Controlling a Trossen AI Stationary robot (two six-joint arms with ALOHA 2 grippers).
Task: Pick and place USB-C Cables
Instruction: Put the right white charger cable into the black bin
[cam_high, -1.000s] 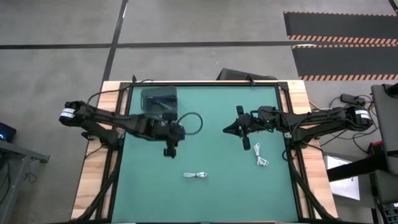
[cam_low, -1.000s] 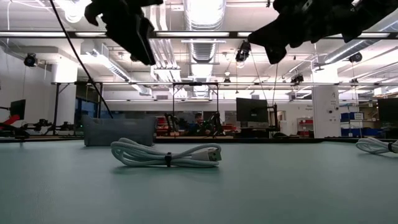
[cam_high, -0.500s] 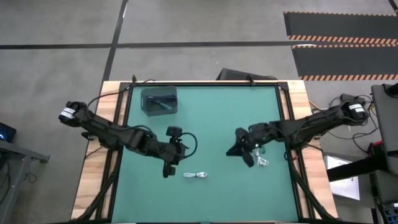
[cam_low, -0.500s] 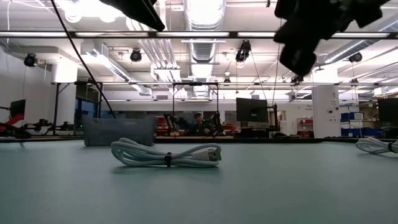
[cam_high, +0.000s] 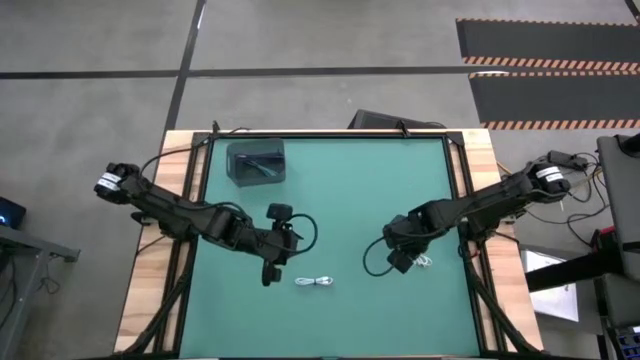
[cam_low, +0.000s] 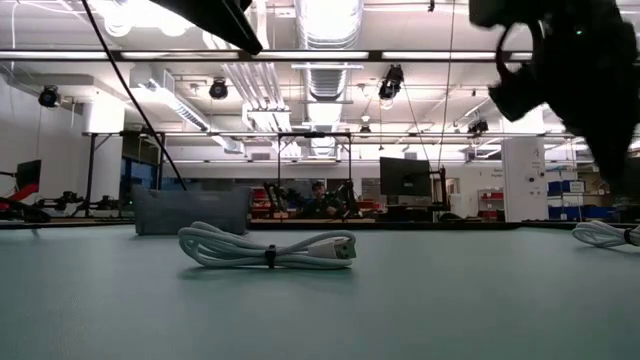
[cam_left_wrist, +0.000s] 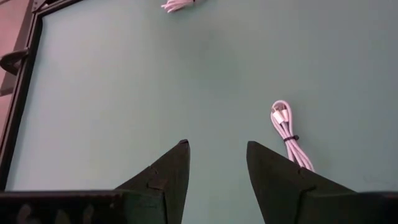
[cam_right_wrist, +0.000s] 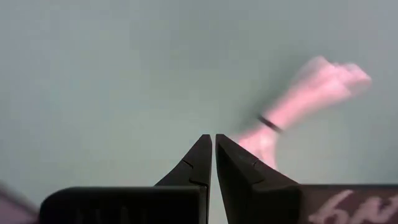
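Note:
The cable lies at a slant beside my right gripper's shut fingers. I will open them, turn in line with the cable and grip it at the black tie (cam_right_wrist: 269, 123).
Two white looped USB-C cables lie flat on the green mat. One (cam_high: 316, 283) is near the middle front, also seen in the low view (cam_low: 268, 247) and the left wrist view (cam_left_wrist: 290, 134). My left gripper (cam_high: 266, 277) hangs open just to its left, above the mat, with nothing between the fingers (cam_left_wrist: 214, 149). The other cable (cam_high: 425, 262) lies at the right, blurred in the right wrist view (cam_right_wrist: 308, 102). My right gripper (cam_high: 400, 262) points steeply down beside it, shut (cam_right_wrist: 213, 140) and clear of the mat (cam_low: 590, 90).
A dark grey square box (cam_high: 257, 163) stands at the mat's far left, also in the low view (cam_low: 190, 210). Black rails and wooden boards (cam_high: 480, 180) frame the mat. Bare mat (cam_high: 350, 190) lies between the arms and toward the far edge.
My left gripper has swung from beside the box toward the near edge, stopping left of the middle cable, still open. My right gripper has moved toward the near edge and down, tipped from nearly level to steeply downward and rolled, ending beside the right cable, still shut. Neither cable has moved.

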